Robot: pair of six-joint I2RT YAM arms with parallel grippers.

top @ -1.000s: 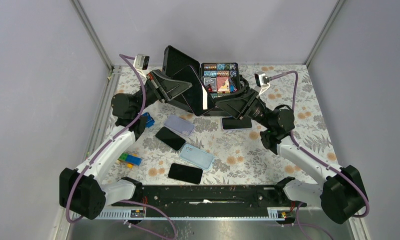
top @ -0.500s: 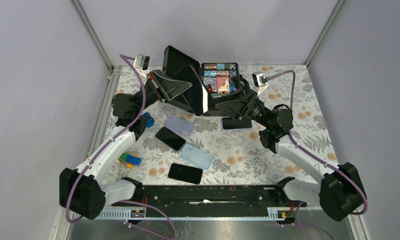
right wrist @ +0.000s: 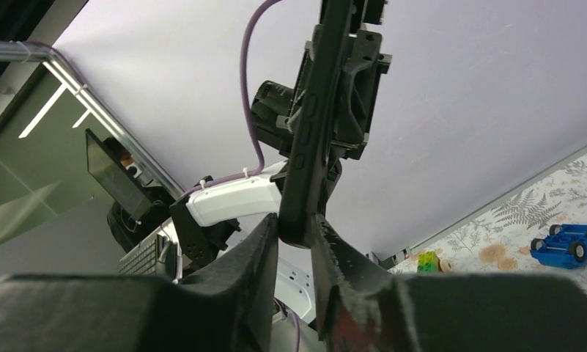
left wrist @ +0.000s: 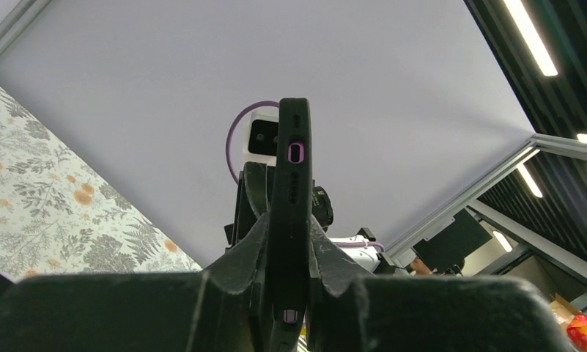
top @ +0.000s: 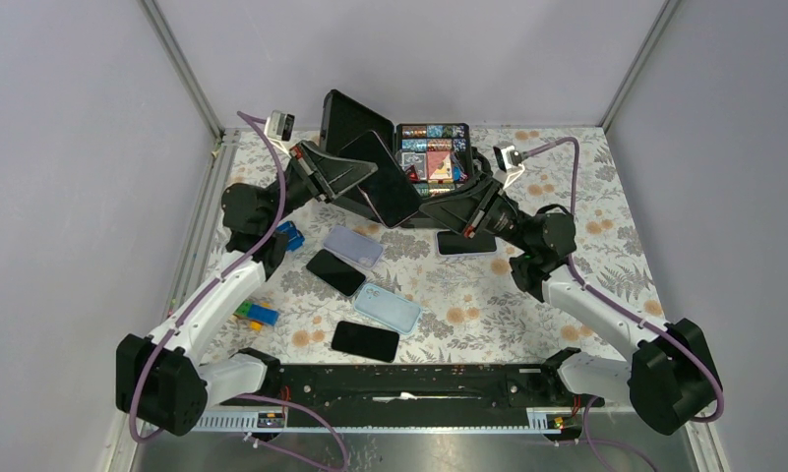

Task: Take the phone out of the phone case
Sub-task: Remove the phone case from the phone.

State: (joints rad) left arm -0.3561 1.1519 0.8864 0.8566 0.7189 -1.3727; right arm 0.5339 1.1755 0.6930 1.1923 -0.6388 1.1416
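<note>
My right fingers pinch just the corner's end, so I will open and grip the phone case's corner deeper (right wrist: 305,183) before peeling the case back.
A black phone in a black phone case (top: 388,179) hangs tilted in the air above the back of the table. My left gripper (top: 362,177) is shut on its left side; in the left wrist view the case (left wrist: 293,183) stands edge-on, pinched between my left gripper's (left wrist: 290,233) fingers. My right gripper (top: 431,205) comes from the right at the phone's lower corner. In the right wrist view that rounded corner (right wrist: 305,169) sits between the tips of my right gripper (right wrist: 294,226), both fingers against it.
On the floral table (top: 567,216) lie a lilac case (top: 353,246), two black phones (top: 335,271) (top: 365,340), a pale blue case (top: 388,308) and a further phone (top: 466,242). A case of poker chips and playing cards (top: 432,157) stands behind; a blue toy car (top: 291,236) and bricks (top: 257,315) lie left.
My right gripper closed onto the phone's lower corner. The phone tipped slightly and its screen glare is gone. My left gripper kept its hold.
</note>
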